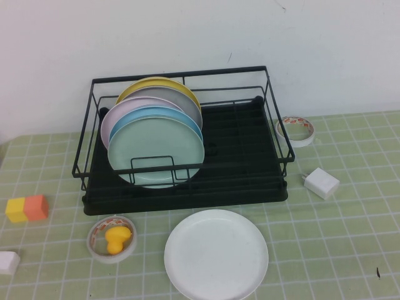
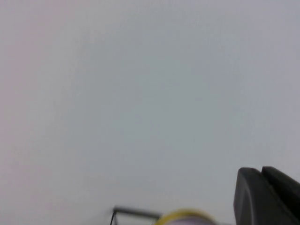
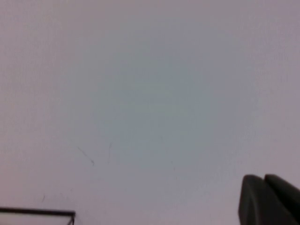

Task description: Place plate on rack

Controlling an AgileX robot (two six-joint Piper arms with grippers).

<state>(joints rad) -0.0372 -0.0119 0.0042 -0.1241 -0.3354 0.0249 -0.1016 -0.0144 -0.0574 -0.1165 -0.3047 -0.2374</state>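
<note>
My right gripper needs to go to the white plate next and close on its edge facing away from the yellow toy.
The white plate [image 1: 216, 254] lies flat on the green checked table, just in front of the black wire rack [image 1: 244, 162]. The rack holds several coloured plates standing on edge in its left half, the mint-green plate [image 1: 156, 150] foremost. Neither arm shows in the high view. My left gripper [image 2: 260, 171] is raised and faces the wall, fingers together and empty; the rack's top wire [image 2: 136, 213] and a yellow plate rim [image 2: 185, 215] show below it. My right gripper [image 3: 262, 177] is also raised, fingers together and empty, with the rack wire [image 3: 37, 212] in view.
A tape roll [image 1: 295, 130] and a white charger [image 1: 321, 182] lie right of the rack. A tape roll with a yellow toy [image 1: 112, 239], orange and yellow blocks [image 1: 27, 208] and a white object [image 1: 7, 262] lie at the front left.
</note>
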